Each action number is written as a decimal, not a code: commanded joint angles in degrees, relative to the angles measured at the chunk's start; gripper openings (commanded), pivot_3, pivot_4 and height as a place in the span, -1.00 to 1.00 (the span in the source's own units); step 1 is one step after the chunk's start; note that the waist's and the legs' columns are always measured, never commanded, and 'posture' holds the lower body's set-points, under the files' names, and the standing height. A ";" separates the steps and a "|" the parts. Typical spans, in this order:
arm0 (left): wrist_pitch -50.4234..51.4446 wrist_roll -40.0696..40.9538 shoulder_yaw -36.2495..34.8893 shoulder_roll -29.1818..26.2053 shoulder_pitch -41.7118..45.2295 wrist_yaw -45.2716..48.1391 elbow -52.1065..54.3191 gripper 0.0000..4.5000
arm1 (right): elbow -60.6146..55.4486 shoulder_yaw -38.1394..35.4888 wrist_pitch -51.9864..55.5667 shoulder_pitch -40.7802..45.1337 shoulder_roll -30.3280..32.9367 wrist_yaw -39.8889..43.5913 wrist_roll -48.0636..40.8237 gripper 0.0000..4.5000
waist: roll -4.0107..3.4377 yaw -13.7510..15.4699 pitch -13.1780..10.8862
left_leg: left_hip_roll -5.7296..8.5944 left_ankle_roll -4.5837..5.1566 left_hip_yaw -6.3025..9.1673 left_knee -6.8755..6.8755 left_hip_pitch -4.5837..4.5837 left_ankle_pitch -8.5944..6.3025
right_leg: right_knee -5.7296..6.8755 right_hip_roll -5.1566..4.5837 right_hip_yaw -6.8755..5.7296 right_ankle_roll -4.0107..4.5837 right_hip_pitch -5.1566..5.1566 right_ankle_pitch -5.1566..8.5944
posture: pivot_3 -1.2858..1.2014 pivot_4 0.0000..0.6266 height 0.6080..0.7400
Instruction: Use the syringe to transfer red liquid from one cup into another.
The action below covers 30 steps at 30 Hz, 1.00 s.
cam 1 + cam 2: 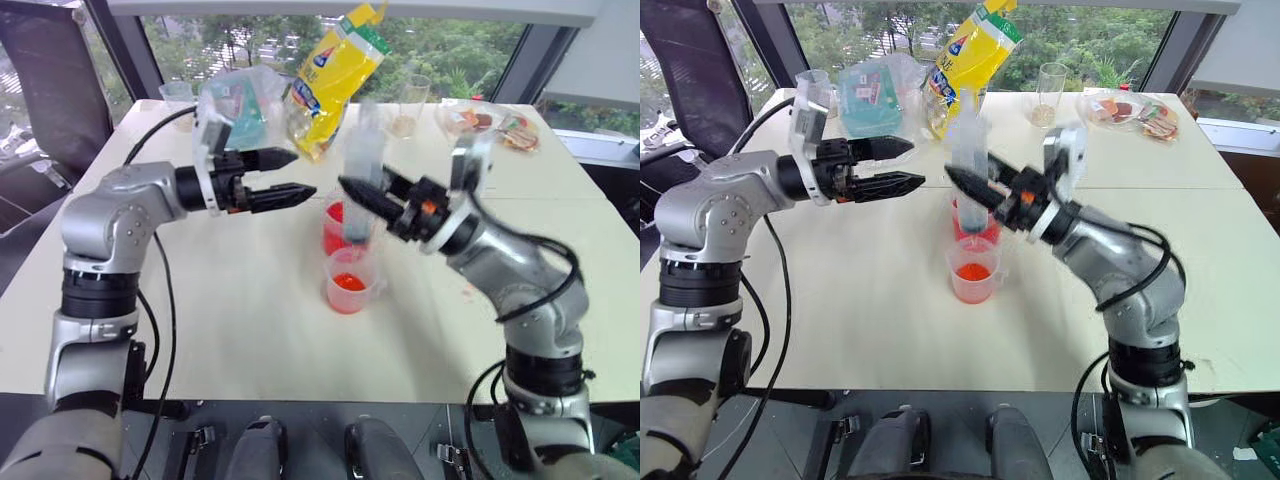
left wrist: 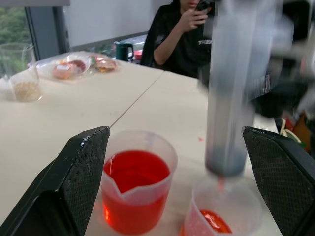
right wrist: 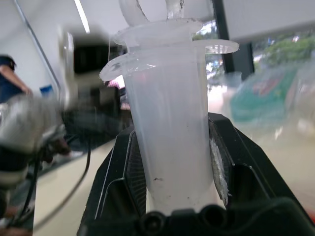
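Note:
I will lay the syringe with my right gripper beside the cups, on the bare table point(image 1: 463, 250) before the wrapped snacks. The syringe now stands upright just above the smaller cup.
The syringe point(image 1: 360, 160) stands upright, my right gripper point(image 1: 362, 197) shut on its clear barrel point(image 3: 170, 123). Its dark lower end point(image 2: 225, 164) hangs just above the smaller cup point(image 2: 221, 219), which holds a little orange-red liquid point(image 1: 349, 283) at its bottom. Right behind it stands the larger cup point(image 2: 135, 191), well filled with red liquid point(image 2: 137, 169). My left gripper point(image 1: 296, 175) is open, level, pointing right, a short way left of the syringe and above the table; its fingers point(image 2: 78, 177) frame both cups in the left wrist view.
At the table's far side lie a yellow snack bag point(image 1: 335, 70), a clear bag with a teal box point(image 1: 235, 105), a clear cup with beige contents point(image 1: 408, 108) and wrapped snacks point(image 1: 490, 125). A person point(image 2: 179, 34) sits beyond the table's right end.

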<state>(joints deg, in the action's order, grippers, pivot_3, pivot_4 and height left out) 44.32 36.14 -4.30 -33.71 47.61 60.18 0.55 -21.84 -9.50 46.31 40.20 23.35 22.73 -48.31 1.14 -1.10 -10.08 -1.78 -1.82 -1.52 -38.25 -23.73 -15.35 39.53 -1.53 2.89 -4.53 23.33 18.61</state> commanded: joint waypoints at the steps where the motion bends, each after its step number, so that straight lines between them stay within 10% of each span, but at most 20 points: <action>1: -1.10 1.07 -1.25 -0.40 -1.62 -0.92 3.99 0.96 | 8.97 -6.76 13.26 9.34 5.22 -8.93 -4.23 -0.38 | 0.01 0.22 0.01 | -0.01 0.00 0.01 0.00 0.00 0.00 | 0.00 -0.01 -0.01 0.00 0.00 0.00 | 0.03 -0.52 1.00; 9: -1.20 2.22 -0.40 0.60 -5.42 -3.31 8.07 0.96 | 36.35 1.66 35.72 20.77 18.46 -12.26 8.21 -0.38 | 0.02 0.05 0.01 | 0.01 0.13 -0.05 0.12 -0.13 -0.08 | -0.30 -0.03 0.03 0.02 0.05 0.01 | 0.03 -0.52 1.00; 23: 0.51 4.95 -1.02 -0.10 -9.48 -7.24 13.75 0.96 | 58.03 13.95 26.47 19.66 17.95 0.17 24.83 -0.38 | -0.01 0.06 0.01 | 0.01 0.13 -0.09 0.04 -0.45 -0.08 | -0.23 0.02 0.07 0.00 0.35 0.00 | 0.03 -0.52 1.00; 30: 1.56 6.37 -1.35 -0.87 -10.89 -8.20 15.34 1.00 | 57.10 13.50 25.97 19.69 18.09 4.53 27.75 0.96 | -0.01 0.06 0.01 | 0.00 0.12 -0.07 0.03 -0.44 -0.07 | -0.22 0.04 0.05 0.00 0.33 0.00 | 0.03 -0.52 1.00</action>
<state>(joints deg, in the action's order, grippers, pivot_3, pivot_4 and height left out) 45.86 41.39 -3.83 -33.80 36.43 52.22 14.00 37.33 4.70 72.64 58.97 40.42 26.24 -21.26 1.13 -1.04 -10.07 -1.78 -1.70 -1.58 -38.22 -24.17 -15.42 39.31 -1.49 2.92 -4.53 23.67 18.61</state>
